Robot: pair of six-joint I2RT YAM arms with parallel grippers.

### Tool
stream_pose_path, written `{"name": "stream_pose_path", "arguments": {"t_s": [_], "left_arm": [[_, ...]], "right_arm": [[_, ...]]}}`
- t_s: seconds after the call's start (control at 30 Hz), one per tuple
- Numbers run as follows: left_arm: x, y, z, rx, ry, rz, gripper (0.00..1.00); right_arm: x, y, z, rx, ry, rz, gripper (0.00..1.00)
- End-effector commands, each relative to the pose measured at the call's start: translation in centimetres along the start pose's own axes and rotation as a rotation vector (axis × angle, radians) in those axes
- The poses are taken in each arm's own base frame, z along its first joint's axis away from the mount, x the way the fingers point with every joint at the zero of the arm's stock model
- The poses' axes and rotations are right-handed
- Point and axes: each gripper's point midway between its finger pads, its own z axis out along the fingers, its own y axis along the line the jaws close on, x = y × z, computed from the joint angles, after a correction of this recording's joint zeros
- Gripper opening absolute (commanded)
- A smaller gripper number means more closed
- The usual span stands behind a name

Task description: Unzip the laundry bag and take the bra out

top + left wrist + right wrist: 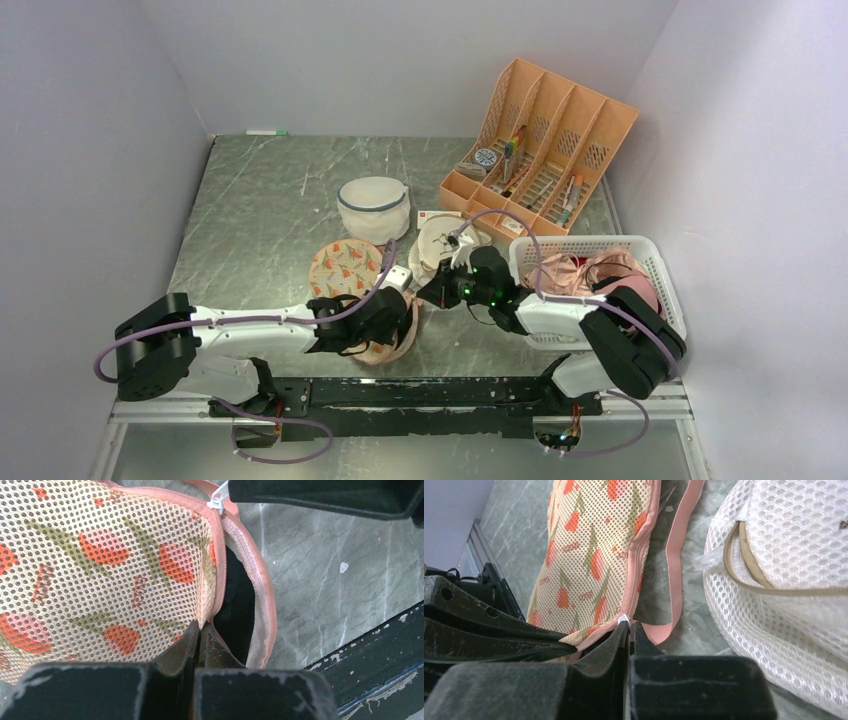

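The left gripper pinches the laundry bag's pink edge beside the open gap, a few centimetres from the zip pull, and it should next let go and take a fresh hold of the bag's edge (220, 545) before the robot unzips further.
The laundry bag (345, 265) lies flat mid-table, beige mesh with an orange tulip print and pink zip edging. Its zip is partly open along the near right side. The black bra (237, 610) shows as dark fabric inside the gap. My left gripper (202, 628) is shut on the pink edge of the bag's (100, 570) top panel; from above it (398, 318) sits over the bag's near end. My right gripper (629, 624) is shut on the white zip pull (624, 618), close beside the left gripper. The pull also shows in the left wrist view (217, 502).
A round cream mesh bag (784, 580) lies just right of the laundry bag (589, 555). A white dome bag with blue trim (374, 208) stands behind. A white basket (655, 262) of pink garments is at the right, an orange organiser (600, 115) behind it.
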Motion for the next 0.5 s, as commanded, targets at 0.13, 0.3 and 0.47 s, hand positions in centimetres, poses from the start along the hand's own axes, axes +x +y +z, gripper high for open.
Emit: {"name": "stream_pose_path", "arguments": {"t_s": [0.13,0.3,0.47], "left_arm": [[0.3,1.0,-1.3,-0.047,0.043,0.031,0.15],[-2.5,-0.6,-2.5,0.000,-0.011,0.029,0.64],[-3.9,-2.5,-2.5,0.083,-0.061,-0.001,0.78]], "right_arm": [[-0.5,0.3,0.1,-0.060,-0.013,-0.053,0.00],[0.2,1.9,-1.0,-0.131,-0.003,-0.042,0.00],[1.1,3.1,-2.0,-0.173,0.008,-0.048,0.00]]}}
